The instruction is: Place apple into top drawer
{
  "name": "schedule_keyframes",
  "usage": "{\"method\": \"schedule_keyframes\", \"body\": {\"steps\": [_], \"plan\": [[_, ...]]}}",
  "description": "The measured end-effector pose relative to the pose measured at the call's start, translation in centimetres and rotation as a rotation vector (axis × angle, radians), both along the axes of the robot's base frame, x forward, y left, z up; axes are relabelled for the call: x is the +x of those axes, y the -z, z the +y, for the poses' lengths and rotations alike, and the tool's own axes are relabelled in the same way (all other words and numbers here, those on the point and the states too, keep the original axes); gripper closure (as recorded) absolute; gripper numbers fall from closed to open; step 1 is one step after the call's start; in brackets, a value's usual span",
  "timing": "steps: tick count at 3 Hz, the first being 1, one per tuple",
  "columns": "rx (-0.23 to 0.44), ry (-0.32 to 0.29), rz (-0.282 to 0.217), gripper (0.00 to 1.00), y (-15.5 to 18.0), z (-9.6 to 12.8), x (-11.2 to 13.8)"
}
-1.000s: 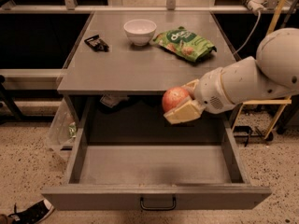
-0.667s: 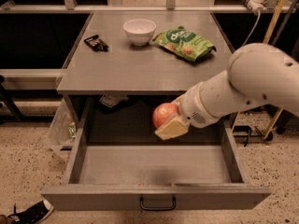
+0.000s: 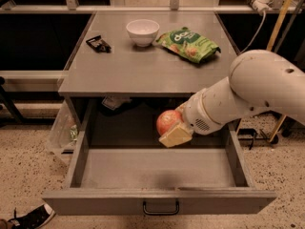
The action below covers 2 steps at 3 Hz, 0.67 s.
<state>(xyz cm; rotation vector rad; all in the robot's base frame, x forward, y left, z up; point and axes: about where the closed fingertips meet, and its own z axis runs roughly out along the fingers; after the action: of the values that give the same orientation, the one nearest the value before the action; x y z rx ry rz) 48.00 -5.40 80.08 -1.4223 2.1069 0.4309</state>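
The top drawer has a dark handle. Behind it, I need to let go of the apple with my gripper on the middle of the top drawer's bare bottom (image 3: 152, 158).
The reddish-orange apple (image 3: 167, 121) is held in my gripper (image 3: 172, 128), which is shut on it. One pale finger (image 3: 176, 135) shows under the apple; the other is hidden behind it. The gripper hangs over the open top drawer (image 3: 157, 168), right of its middle and toward its back. The drawer is pulled far out of the grey cabinet, its inside bare, with a dark handle (image 3: 161, 208) on its front. My white arm (image 3: 248, 94) reaches in from the right.
On the cabinet top (image 3: 143, 66) stand a white bowl (image 3: 142, 31), a green snack bag (image 3: 188, 44) and a small dark packet (image 3: 98, 44). A clear plastic bag (image 3: 63, 128) hangs at the cabinet's left. A yellow pole (image 3: 281, 18) stands at the right. A shoe (image 3: 28, 218) lies at the bottom left.
My gripper has carried the apple left and down, from the drawer's right side near the cabinet top to lower over the drawer's inside. The arm has swung in with it.
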Motion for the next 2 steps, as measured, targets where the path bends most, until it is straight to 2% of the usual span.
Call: {"method": "schedule_keyframes", "body": {"steps": [1, 2], "plan": [[-0.006, -0.094, 0.018, 1.00, 2.1, 1.4, 0.7], [-0.005, -0.246, 0.051, 1.00, 7.0, 2.9, 0.9]]}}
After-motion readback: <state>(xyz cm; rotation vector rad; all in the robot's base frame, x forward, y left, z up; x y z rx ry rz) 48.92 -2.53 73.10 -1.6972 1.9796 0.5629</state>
